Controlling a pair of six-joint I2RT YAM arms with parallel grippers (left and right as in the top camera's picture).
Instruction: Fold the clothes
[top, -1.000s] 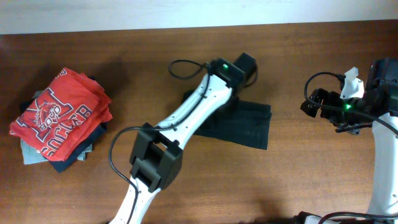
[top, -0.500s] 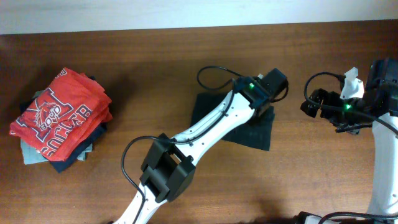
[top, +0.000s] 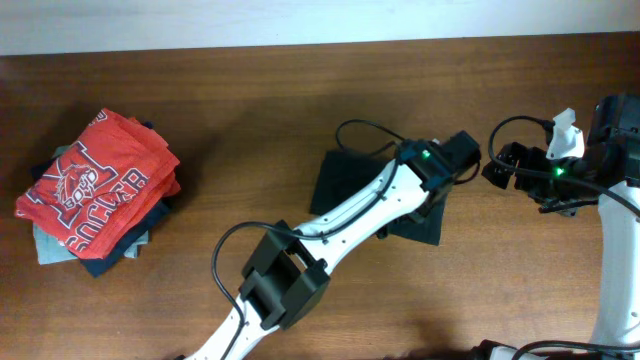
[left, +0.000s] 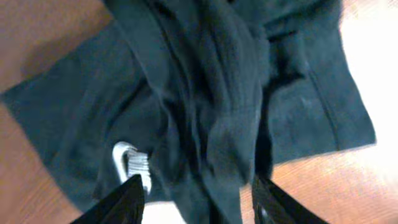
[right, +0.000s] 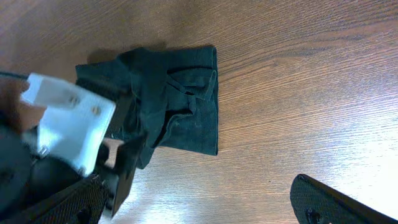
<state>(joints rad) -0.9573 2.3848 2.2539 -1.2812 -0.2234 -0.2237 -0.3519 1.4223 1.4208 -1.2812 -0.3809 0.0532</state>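
Observation:
The robot's right gripper should next go to the bunched-up fold in the middle of the dark clothes and work it away from the red shirt, because the cloth is still rumpled there.
The clothes (top: 345, 182) are one dark navy-black garment, lying partly folded on the wooden table right of centre. My left gripper (top: 455, 160) hovers over its right edge. In the left wrist view a bunched fold of the clothes (left: 211, 93) hangs between the left gripper (left: 202, 199), whose jaws stand apart with a gap on the left side. My right gripper (top: 503, 166) waits to the right of the garment, open and holding nothing. The right wrist view shows the clothes (right: 180, 106) with the right gripper (right: 199, 205) spread wide over bare wood.
A stack of folded garments topped by a red shirt with white lettering (top: 95, 185) sits at the far left. The left arm (top: 340, 215) lies diagonally across the garment. A pale wall edge (top: 300, 20) runs along the back of the table.
The left arm has swept to the right across the garment, carrying a fold with it, and its jaws have parted from shut. The right arm has not moved.

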